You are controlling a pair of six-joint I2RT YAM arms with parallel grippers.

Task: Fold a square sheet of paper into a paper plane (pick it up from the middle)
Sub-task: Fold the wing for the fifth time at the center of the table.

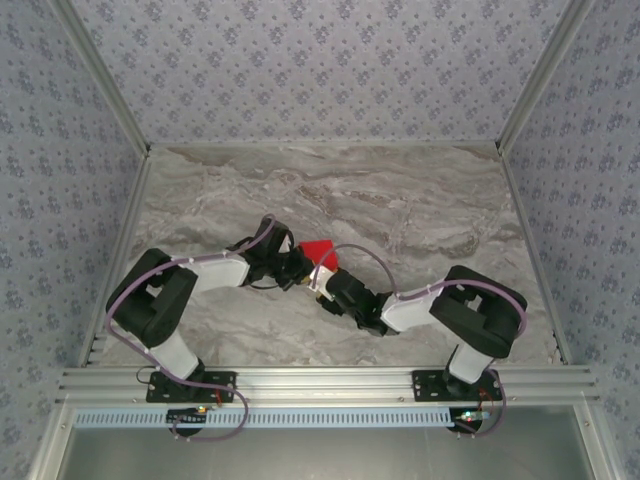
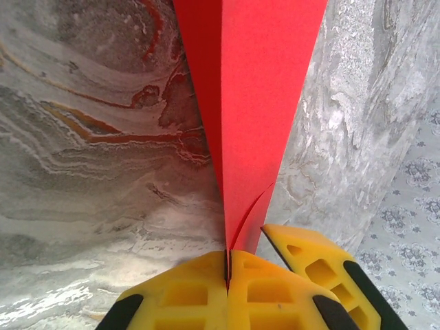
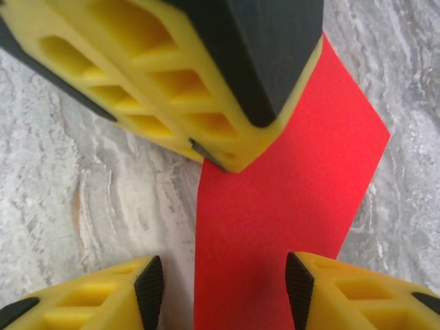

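Note:
I should hold the paper wedge's narrow end with my right gripper while my left gripper pinches it shut, before my left gripper backs off and takes a flap [image 2: 254,137] of the wedge.
The red sheet of paper [image 1: 318,250] is folded into a narrow layered wedge and held just above the marble table, at its middle. My left gripper [image 1: 300,268] is shut on the wedge's narrow end; in the left wrist view its yellow fingers [image 2: 227,265] pinch the paper [image 2: 254,103], which widens away from them. My right gripper [image 1: 322,285] meets it from the right. In the right wrist view its jaws [image 3: 224,289] stand apart on either side of the paper [image 3: 275,206], with a gap at the left pad [image 3: 149,289]. The left gripper [image 3: 206,152] sits just above.
The grey marble table [image 1: 420,200] stretches to patterned walls at the back and sides. A metal rail [image 1: 330,380] runs along the near edge, where both arm bases stand. One yellow finger of the right gripper [image 2: 316,265] sits close beside the left fingers.

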